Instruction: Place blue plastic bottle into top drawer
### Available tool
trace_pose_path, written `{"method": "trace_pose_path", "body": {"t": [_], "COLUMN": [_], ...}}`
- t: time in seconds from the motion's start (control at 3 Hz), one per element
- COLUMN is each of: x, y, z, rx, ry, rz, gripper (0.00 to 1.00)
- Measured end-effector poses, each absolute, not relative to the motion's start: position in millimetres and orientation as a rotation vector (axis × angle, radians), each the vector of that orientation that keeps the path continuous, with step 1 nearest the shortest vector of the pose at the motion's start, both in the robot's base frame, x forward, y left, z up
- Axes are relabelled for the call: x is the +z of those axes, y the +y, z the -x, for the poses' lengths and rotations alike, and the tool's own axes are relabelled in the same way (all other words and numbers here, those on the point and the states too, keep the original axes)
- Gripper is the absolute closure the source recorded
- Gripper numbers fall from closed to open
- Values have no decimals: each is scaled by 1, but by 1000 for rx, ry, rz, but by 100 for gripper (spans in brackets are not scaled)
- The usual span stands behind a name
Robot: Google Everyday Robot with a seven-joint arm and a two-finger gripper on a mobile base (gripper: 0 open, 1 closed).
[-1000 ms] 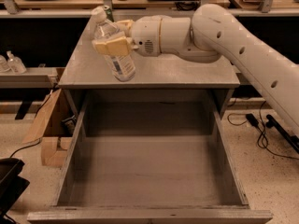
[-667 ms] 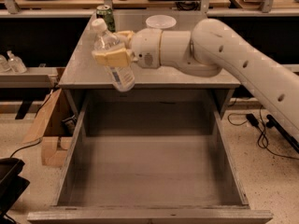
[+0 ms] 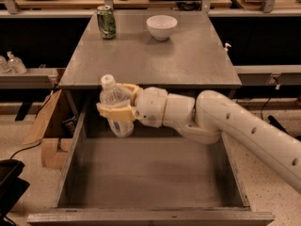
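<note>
Next, I let go of the plastic bottle on the drawer's grey bottom (image 3: pixel 129 154), toward the back by the cardboard box.
The plastic bottle (image 3: pixel 115 106) is clear with a white cap and a pale label. My gripper (image 3: pixel 118 108) is shut on its middle, with tan fingers (image 3: pixel 113 113) wrapped around it. The bottle is upright, held in the air over the back left part of the open top drawer (image 3: pixel 155 173), just in front of the cabinet top's edge. Its base hangs above the drawer's grey bottom, not touching it. My white arm reaches in from the right across the drawer.
A green drink can (image 3: pixel 106 21) and a white bowl (image 3: pixel 162 27) stand at the back of the grey cabinet top (image 3: pixel 155 60). Small clear pump bottles (image 3: pixel 13 63) sit on a shelf at the left. A cardboard box (image 3: pixel 47 126) stands left of the drawer.
My gripper has carried the bottle from over the cabinet top forward and down, so it now hangs over the open drawer's back left part.
</note>
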State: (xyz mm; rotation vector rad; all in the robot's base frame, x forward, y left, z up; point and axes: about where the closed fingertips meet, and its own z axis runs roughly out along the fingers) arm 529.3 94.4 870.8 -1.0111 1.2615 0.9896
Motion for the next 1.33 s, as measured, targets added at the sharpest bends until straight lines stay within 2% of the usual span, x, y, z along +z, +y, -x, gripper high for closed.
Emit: {"method": "trace_pose_path", "body": {"t": [0.67,1.33], "x": [772,721], "y": [89,77], "z": [-536,-556], "rx": [1069,1030], "ry": [1278,1292], "rz": [1003,1006], "gripper": [100,100]}}
